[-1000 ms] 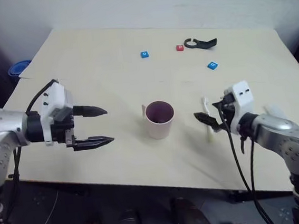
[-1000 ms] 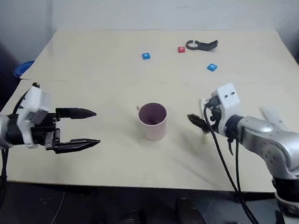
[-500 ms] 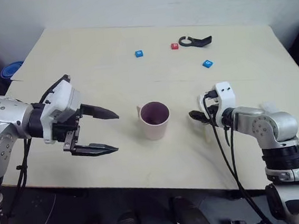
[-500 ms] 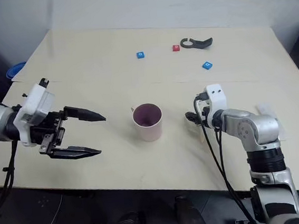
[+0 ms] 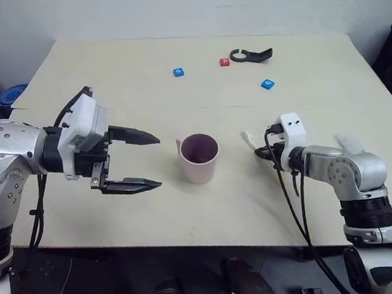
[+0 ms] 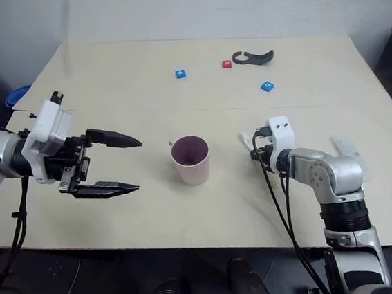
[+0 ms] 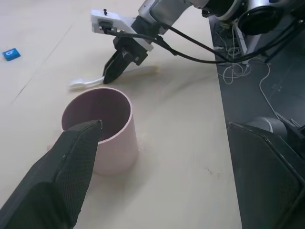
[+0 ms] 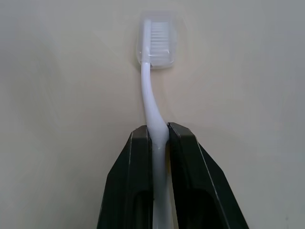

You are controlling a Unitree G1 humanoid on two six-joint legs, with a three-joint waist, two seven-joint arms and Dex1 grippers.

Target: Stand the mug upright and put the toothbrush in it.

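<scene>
The white toothbrush will sit with its capped head up in the dark opening of the pale pink mug (image 5: pixel 199 150) after my right gripper lets go.
The pale pink mug (image 5: pixel 199 158) stands upright at the middle of the table, its dark inside facing up. The white toothbrush (image 8: pixel 151 90) lies flat on the table to the right of the mug, its capped head (image 5: pixel 248 139) pointing away from my right arm. My right gripper (image 5: pixel 262 153) is low over the table and shut on the toothbrush's handle; the right wrist view shows both fingers (image 8: pixel 138 157) pinching it. My left gripper (image 5: pixel 157 162) hangs open to the left of the mug, one finger above the other, holding nothing. The left wrist view shows the mug (image 7: pixel 102 129) beyond one of its fingers.
Two blue blocks (image 5: pixel 178 72) (image 5: pixel 267 84), a red block (image 5: pixel 225 62) and a black hook-shaped part (image 5: pixel 251 55) lie at the far side. A whitish bar (image 5: pixel 348 143) lies behind my right forearm. The table's front edge runs well in front of both grippers.
My right gripper has sunk to the table and shut on the toothbrush's handle. The left gripper stays open beside the mug. The camera has shifted a little.
</scene>
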